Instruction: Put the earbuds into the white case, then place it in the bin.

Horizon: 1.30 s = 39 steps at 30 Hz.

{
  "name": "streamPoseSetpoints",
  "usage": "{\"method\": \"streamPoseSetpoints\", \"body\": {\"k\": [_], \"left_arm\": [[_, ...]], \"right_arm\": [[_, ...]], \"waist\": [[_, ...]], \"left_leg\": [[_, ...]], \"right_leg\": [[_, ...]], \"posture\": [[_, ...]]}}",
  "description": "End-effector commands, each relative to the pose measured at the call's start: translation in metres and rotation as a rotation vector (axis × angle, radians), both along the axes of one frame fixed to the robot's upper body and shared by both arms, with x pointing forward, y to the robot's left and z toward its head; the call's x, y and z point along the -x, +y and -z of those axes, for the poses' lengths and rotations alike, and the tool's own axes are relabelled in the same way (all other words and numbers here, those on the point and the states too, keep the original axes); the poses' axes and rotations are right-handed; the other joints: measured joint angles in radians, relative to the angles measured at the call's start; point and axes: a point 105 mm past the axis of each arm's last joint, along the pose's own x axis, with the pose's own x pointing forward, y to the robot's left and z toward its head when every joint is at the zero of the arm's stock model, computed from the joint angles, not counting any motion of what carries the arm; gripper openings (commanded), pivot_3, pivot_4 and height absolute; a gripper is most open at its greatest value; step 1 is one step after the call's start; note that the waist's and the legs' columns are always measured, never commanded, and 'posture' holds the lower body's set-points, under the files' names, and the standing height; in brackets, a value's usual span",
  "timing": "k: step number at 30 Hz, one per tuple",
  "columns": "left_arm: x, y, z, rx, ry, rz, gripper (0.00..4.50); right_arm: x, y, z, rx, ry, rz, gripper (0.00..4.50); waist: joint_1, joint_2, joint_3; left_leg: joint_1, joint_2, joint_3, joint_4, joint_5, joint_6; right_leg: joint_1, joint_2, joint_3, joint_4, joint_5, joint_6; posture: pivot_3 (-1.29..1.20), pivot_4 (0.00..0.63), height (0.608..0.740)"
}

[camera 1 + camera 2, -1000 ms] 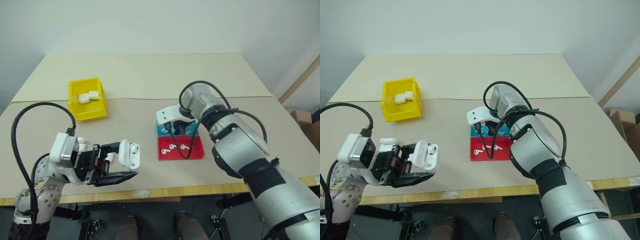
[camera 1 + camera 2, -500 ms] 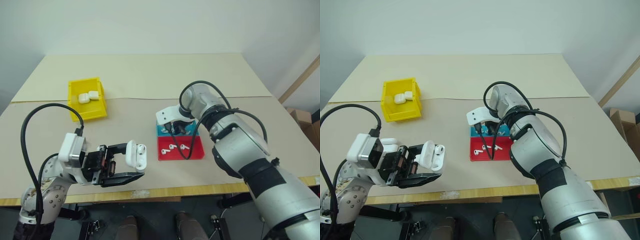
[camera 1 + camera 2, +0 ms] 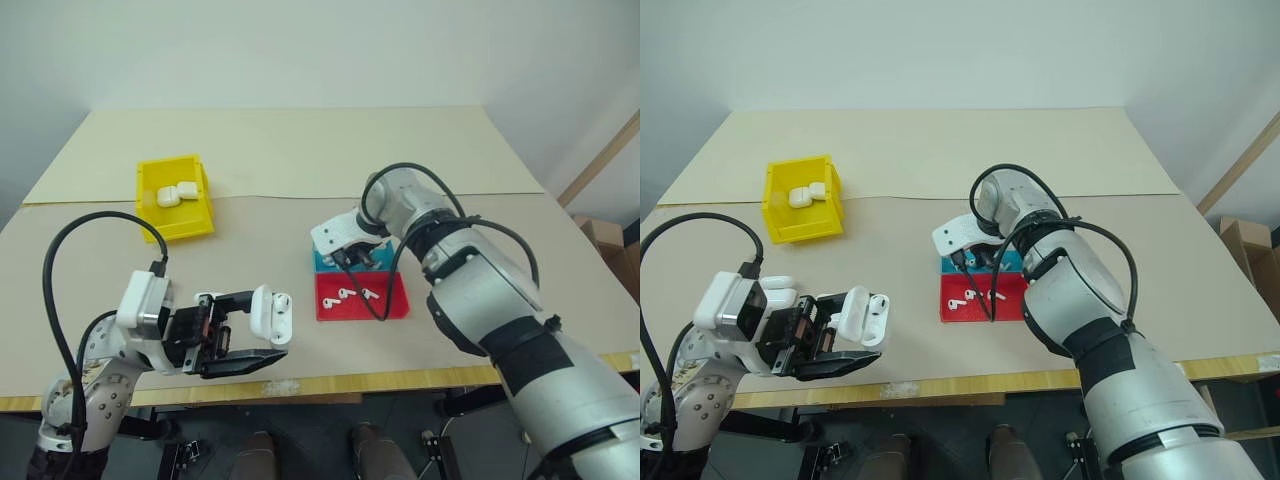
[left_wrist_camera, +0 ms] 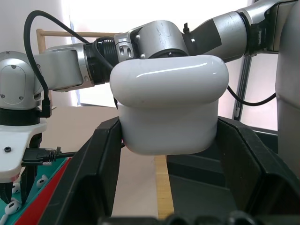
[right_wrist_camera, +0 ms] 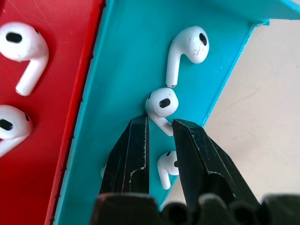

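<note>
The earbud's stem slants across the right gripper's fingers in the blue tray, so the robot should open that gripper, turn it to match the stem, and close it around the earbud point(image 5: 161, 102).
My left gripper point(image 3: 258, 322) is shut on the white case point(image 3: 272, 312), holding it above the table's near edge with its lid hinged open. Seen close in the left wrist view, the case point(image 4: 168, 110) sits between both black fingers. My right gripper point(image 5: 161, 123) points down into the blue tray point(image 5: 122, 61), shut on the stem of one earbud point(image 5: 161, 104). Other earbuds point(image 5: 187, 49) lie beside it. The yellow bin point(image 3: 176, 228) stands at the far left with two white cases point(image 3: 170, 195) inside.
A red tray point(image 3: 395, 305) touches the blue tray's near side and holds three earbuds point(image 3: 355, 293). A black cable point(image 3: 70, 250) loops off my left wrist. Bare tan table lies between the bin and the trays.
My left gripper with the case has shifted slightly to the right. My right wrist has tilted a little over the blue tray, staying in the same spot.
</note>
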Motion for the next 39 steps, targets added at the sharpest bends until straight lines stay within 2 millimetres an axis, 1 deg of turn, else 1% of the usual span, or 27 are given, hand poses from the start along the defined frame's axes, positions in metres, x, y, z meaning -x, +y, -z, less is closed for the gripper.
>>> {"method": "streamPoseSetpoints", "body": {"k": [1,14,16,18,19,24,27,29,34,39], "left_arm": [[0.003,0.000,-0.004,0.004,-0.034,0.002,2.77],[0.001,-0.001,-0.002,0.001,-0.032,0.001,2.77],[0.001,-0.001,-0.002,0.001,-0.032,0.001,2.77],[0.001,-0.001,-0.002,0.001,-0.032,0.002,2.77],[0.001,-0.001,-0.003,0.001,-0.032,0.001,2.77],[0.001,-0.001,-0.003,0.000,-0.032,0.001,2.77],[0.001,-0.001,-0.003,0.000,-0.034,-0.001,2.77],[0.001,-0.001,-0.004,-0.001,-0.034,-0.001,2.77],[0.001,-0.001,-0.004,0.000,-0.038,-0.002,2.77],[0.002,-0.002,-0.004,0.002,-0.040,-0.003,2.77]], "right_arm": [[-0.003,0.003,-0.011,-0.008,-0.049,-0.035,1.14],[-0.003,0.001,-0.022,-0.005,-0.061,-0.078,1.14],[-0.002,-0.001,-0.022,0.013,-0.057,-0.089,1.49],[-0.001,0.000,-0.023,0.005,-0.054,-0.086,2.00],[0.000,0.001,-0.024,0.002,-0.050,-0.097,2.37],[0.000,0.005,-0.030,-0.011,-0.059,-0.113,2.37],[0.002,0.009,-0.033,-0.022,-0.067,-0.154,2.37],[0.004,0.016,-0.034,-0.045,-0.075,-0.197,2.37],[0.012,0.020,-0.032,0.012,-0.072,-0.332,2.37],[0.013,0.020,-0.028,0.062,-0.070,-0.357,2.37]], "waist": [[0.000,0.000,0.000],[0.000,0.000,0.000],[0.000,0.000,0.000],[0.000,0.000,0.000],[0.000,0.000,0.000],[0.000,0.000,0.000],[0.000,0.000,0.000],[0.000,0.000,0.000],[0.000,0.000,0.000],[0.000,0.000,0.000]], "left_leg": [[0.000,0.000,0.000,0.000,0.000,0.000],[0.000,0.000,0.000,0.000,0.000,0.000],[0.000,0.000,0.000,0.000,0.000,0.000],[0.000,0.000,0.000,0.000,0.000,0.000],[0.000,0.000,0.000,0.000,0.000,0.000],[0.000,0.000,0.000,0.000,0.000,0.000],[0.000,0.000,0.000,0.000,0.000,0.000],[0.000,0.000,0.000,0.000,0.000,0.000],[0.000,0.000,0.000,0.000,0.000,0.000],[0.000,0.000,0.000,0.000,0.000,0.000]], "right_leg": [[0.000,0.000,0.000,0.000,0.000,0.000],[0.000,0.000,0.000,0.000,0.000,0.000],[0.000,0.000,0.000,0.000,0.000,0.000],[0.000,0.000,0.000,0.000,0.000,0.000],[0.000,0.000,0.000,0.000,0.000,0.000],[0.000,0.000,0.000,0.000,0.000,0.000],[0.000,0.000,0.000,0.000,0.000,0.000],[0.000,0.000,0.000,0.000,0.000,0.000],[0.000,0.000,0.000,0.000,0.000,0.000],[0.000,0.000,0.000,0.000,0.000,0.000]], "posture": [[0.00,0.150,0.740],[0.00,0.150,0.740],[0.00,0.150,0.740],[0.00,0.150,0.740],[0.00,0.150,0.740],[0.00,0.150,0.740],[0.00,0.150,0.740],[0.00,0.150,0.740],[0.00,0.150,0.740],[0.00,0.150,0.740]]}}
